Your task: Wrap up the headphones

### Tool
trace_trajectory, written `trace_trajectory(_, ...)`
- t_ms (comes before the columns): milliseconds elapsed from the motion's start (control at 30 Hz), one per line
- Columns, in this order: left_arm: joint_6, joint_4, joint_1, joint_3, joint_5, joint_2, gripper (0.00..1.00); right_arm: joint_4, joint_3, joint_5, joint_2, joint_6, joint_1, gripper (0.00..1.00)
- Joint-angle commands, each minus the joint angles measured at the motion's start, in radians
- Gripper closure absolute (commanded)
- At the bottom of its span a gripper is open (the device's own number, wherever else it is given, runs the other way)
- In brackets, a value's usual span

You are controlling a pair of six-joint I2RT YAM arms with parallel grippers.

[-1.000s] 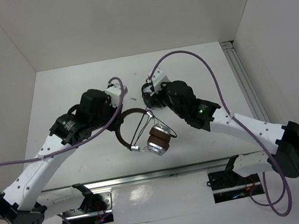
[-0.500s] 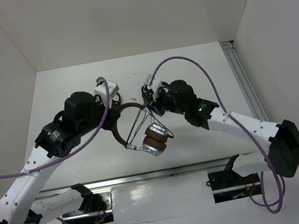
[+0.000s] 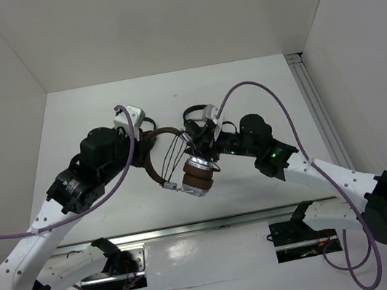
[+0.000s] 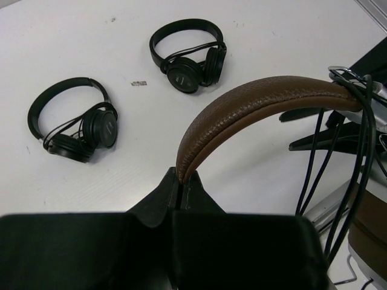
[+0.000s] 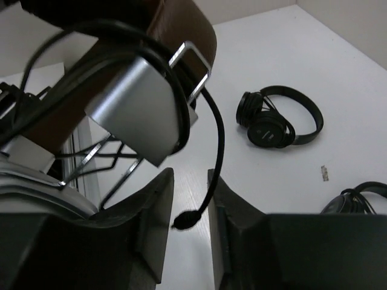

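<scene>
My left gripper has the brown headphones. It will let go of them on the white table [image 3: 212, 169] [image 4: 261, 148] just in front of the farther-back black headphones.
The headphones [image 3: 182, 169] hang above the table, brown headband [image 4: 254, 99] arching over silver earcups [image 5: 142, 109]. My left gripper [image 4: 181, 181] is shut on the middle of the headband; in the top view it [image 3: 150, 138] is at the headphones' left side. The thin black cable [image 4: 338, 169] loops in several strands from band to earcups. My right gripper [image 5: 190, 205] is open just under an earcup. The cable's plug end [image 5: 188, 219] dangles loose in the gap between its fingers. In the top view the right gripper [image 3: 198, 148] is right beside the earcups.
Two smaller all-black headphones lie on the white table beyond, one pair [image 4: 187, 54] farther back and the other [image 4: 75, 121] to its left. The right wrist view shows them too, one black pair [image 5: 278, 124] whole and another [image 5: 360, 199] at the frame's edge. White walls enclose the table.
My right gripper has opened, and the cable end now hangs free between its fingers. Both arms shifted and the headphones moved slightly left. The left grip on the headband is unchanged.
</scene>
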State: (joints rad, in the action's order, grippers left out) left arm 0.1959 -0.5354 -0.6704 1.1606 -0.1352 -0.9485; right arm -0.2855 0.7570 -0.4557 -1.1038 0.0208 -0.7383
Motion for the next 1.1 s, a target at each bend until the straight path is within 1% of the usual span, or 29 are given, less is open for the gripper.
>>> trace_trajectory(0, 0.074, 0.156, -0.001, -0.002, -0.027, 0.019, 1.00, -0.075, 0.002, -0.025, 0.013, -0.019, 0.004, 0.62)
trace_trajectory(67, 0.086, 0.167, -0.001, -0.002, -0.027, 0.019, 1.00, -0.032, 0.002, 0.021, -0.001, -0.009, 0.004, 0.57)
trace_trajectory(167, 0.096, 0.176, -0.001, -0.012, -0.027, 0.019, 1.00, 0.005, -0.020, 0.149, -0.036, -0.009, 0.004, 0.51)
trace_trajectory(200, 0.096, 0.176, -0.001, -0.012, -0.036, 0.019, 1.00, 0.014, -0.021, 0.219, -0.036, -0.009, 0.004, 0.48)
trace_trajectory(233, 0.096, 0.176, -0.001, 0.002, -0.050, 0.019, 1.00, 0.023, -0.036, 0.251, -0.053, -0.009, 0.004, 0.48)
trace_trajectory(300, 0.086, 0.166, -0.001, 0.013, -0.063, 0.019, 1.00, 0.023, -0.071, 0.310, -0.065, -0.021, 0.004, 0.42)
trace_trajectory(333, 0.086, 0.155, -0.001, 0.025, -0.075, 0.019, 1.00, 0.023, -0.083, 0.330, -0.076, -0.039, 0.004, 0.38)
trace_trajectory(400, 0.063, 0.146, -0.001, 0.036, -0.086, 0.008, 1.00, 0.023, -0.107, 0.363, -0.076, -0.048, 0.013, 0.37)
trace_trajectory(433, 0.063, 0.135, -0.001, 0.046, -0.095, 0.008, 1.00, 0.023, -0.126, 0.406, -0.076, -0.062, 0.013, 0.37)
trace_trajectory(467, 0.053, 0.135, -0.001, 0.047, -0.095, 0.008, 1.00, 0.023, -0.136, 0.426, -0.056, -0.076, 0.013, 0.16)
trace_trajectory(600, 0.031, 0.115, -0.001, 0.057, -0.104, -0.003, 1.00, 0.041, -0.166, 0.511, -0.002, -0.097, 0.031, 0.13)
trace_trajectory(633, 0.008, 0.124, -0.001, 0.045, -0.104, -0.003, 1.00, 0.070, -0.166, 0.604, 0.021, -0.123, 0.031, 0.13)
trace_trajectory(667, 0.008, 0.124, -0.001, 0.045, -0.104, -0.003, 1.00, 0.071, -0.176, 0.662, 0.034, -0.137, 0.031, 0.13)
trace_trajectory(733, -0.042, 0.137, -0.001, 0.018, -0.092, -0.027, 1.00, 0.126, -0.176, 0.789, 0.061, -0.176, 0.040, 0.09)
trace_trajectory(767, -0.056, 0.137, -0.001, 0.017, -0.072, -0.036, 1.00, 0.147, -0.176, 0.922, 0.073, -0.198, 0.049, 0.08)
trace_trajectory(800, -0.097, 0.137, -0.001, 0.004, -0.058, -0.045, 1.00, 0.185, -0.176, 0.996, 0.082, -0.249, 0.062, 0.08)
trace_trajectory(833, -0.119, 0.149, -0.001, -0.015, -0.044, -0.064, 1.00, 0.225, -0.159, 1.085, 0.082, -0.298, 0.062, 0.02)
trace_trajectory(867, -0.143, 0.149, -0.001, -0.024, -0.026, -0.073, 1.00, 0.271, -0.144, 1.221, 0.082, -0.352, 0.080, 0.02)
trace_trajectory(900, -0.176, 0.175, -0.001, -0.038, -0.015, -0.073, 1.00, 0.369, -0.125, 1.265, 0.073, -0.434, 0.094, 0.02)
trace_trajectory(933, -0.187, 0.190, -0.001, -0.050, -0.015, -0.087, 1.00, 0.418, -0.086, 1.304, 0.064, -0.476, 0.126, 0.02)
trace_trajectory(967, -0.206, 0.204, -0.001, -0.064, 0.015, -0.107, 1.00, 0.465, -0.067, 1.362, 0.064, -0.516, 0.141, 0.02)
trace_trajectory(1000, -0.243, 0.213, -0.001, -0.064, 0.037, -0.119, 1.00, 0.536, -0.053, 1.382, 0.049, -0.577, 0.157, 0.02)
trace_trajectory(1067, -0.301, 0.233, -0.001, -0.052, 0.086, -0.156, 1.00, 0.595, -0.012, 1.394, 0.038, -0.630, 0.200, 0.01)
